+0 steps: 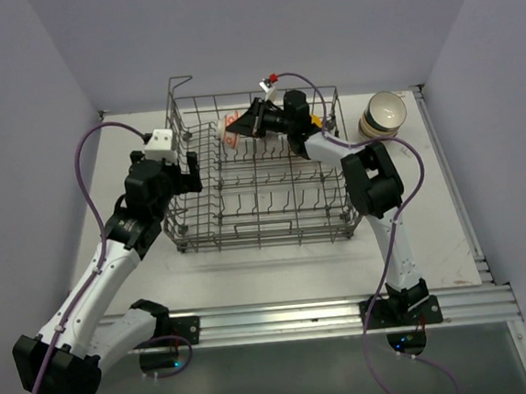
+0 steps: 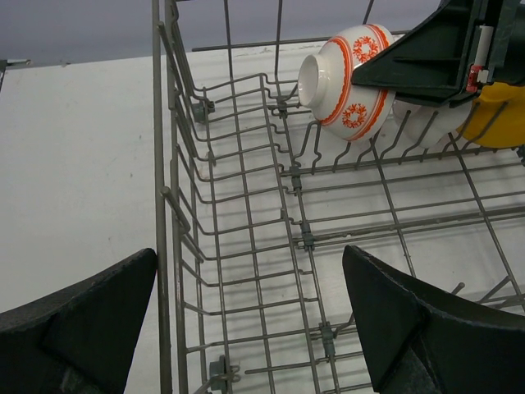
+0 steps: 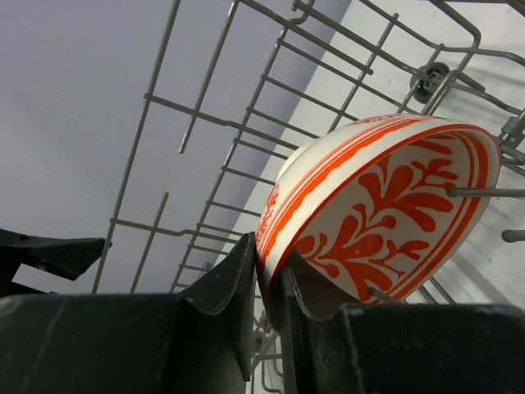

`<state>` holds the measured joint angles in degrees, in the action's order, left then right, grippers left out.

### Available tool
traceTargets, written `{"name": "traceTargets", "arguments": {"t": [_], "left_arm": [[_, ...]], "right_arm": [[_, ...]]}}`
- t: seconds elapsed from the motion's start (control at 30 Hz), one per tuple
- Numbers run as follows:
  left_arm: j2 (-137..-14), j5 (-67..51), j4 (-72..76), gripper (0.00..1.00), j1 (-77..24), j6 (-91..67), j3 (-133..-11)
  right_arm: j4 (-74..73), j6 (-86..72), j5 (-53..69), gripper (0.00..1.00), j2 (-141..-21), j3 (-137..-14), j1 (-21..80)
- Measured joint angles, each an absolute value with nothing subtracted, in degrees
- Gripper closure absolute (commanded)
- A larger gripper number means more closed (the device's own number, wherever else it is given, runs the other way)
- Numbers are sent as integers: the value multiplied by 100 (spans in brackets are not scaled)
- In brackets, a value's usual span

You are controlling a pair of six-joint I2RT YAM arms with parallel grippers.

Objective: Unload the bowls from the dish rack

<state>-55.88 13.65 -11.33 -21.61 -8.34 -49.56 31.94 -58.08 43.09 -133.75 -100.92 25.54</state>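
The orange-red patterned bowl will go down from my right gripper onto the white table [image 1: 386, 184] in front of the cream bowls.
A white bowl with an orange-red pattern [image 3: 385, 213] stands on edge among the tines at the back of the grey wire dish rack [image 1: 262, 243]. My right gripper [image 3: 267, 279] is shut on its rim, one finger inside and one outside. The top view shows that gripper [image 1: 246, 125] reaching over the rack's right wall onto the bowl [image 1: 232, 126]. In the left wrist view the same bowl [image 2: 349, 78] shows with a black finger [image 2: 426, 57] across it. My left gripper [image 1: 184, 172] hangs open at the rack's left wall [image 2: 168, 197], with nothing between its fingers [image 2: 426, 328].
A stack of cream bowls [image 1: 385, 113] stands on the white table to the right of the rack. A raised wire loop [image 1: 179, 80] sticks up at the rack's back left corner. Purple cables trail from both arms. Side walls enclose the table.
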Motion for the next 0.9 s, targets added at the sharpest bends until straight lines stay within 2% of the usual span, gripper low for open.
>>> {"name": "traceTargets", "arguments": {"t": [0.3, 0.63, 0.9], "left_arm": [[-5614, 1367, -1138, 0, -2161, -834, -4958], [-5651, 1365, -1138, 0, -2156, -832, -4956], [-5651, 1367, -1142, 0, -2150, -834, -4958]], "right_arm": [[2912, -5725, 4440, 100, -13104, -10101, 2554], [2029, -5249, 4611, 100, -11961, -10073, 2425], [-692, -3398, 3439, 100, -10366, -9953, 2158]]}}
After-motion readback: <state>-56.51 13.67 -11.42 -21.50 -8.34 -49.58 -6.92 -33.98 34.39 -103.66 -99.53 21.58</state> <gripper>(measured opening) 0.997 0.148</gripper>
